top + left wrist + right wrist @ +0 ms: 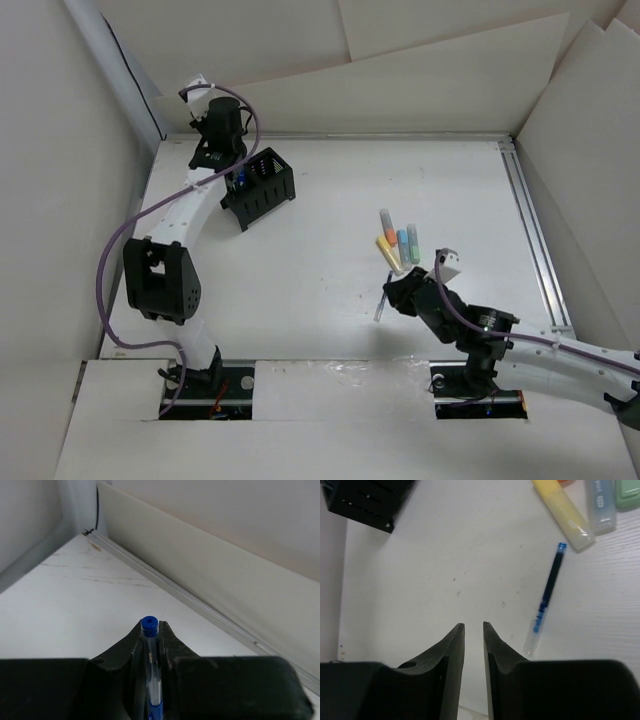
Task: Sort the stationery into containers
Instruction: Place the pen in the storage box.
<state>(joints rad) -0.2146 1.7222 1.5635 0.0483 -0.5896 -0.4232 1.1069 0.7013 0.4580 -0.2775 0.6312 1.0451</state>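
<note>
Next, my left gripper lets go of the clear pen inside the black mesh organizer [242,186].
The black mesh organizer [262,186] stands at the far left of the table. My left gripper [232,172] is at its left rim, shut on a clear pen with a blue end cap [150,630]; the pen's lower end is hidden by the fingers. My right gripper [396,291] hovers low over the table, jaws a little apart and empty [473,626]. A blue pen [547,592] lies just left of it on the table [381,303]. Beyond it lie the orange [386,223], yellow [563,512], light blue [600,505] and green [627,492] highlighters. The small bottle is not in view.
White walls surround the table. A metal rail [535,240] runs along the right edge and another along the back [200,602]. The organizer's corner shows at the top left of the right wrist view [365,500].
</note>
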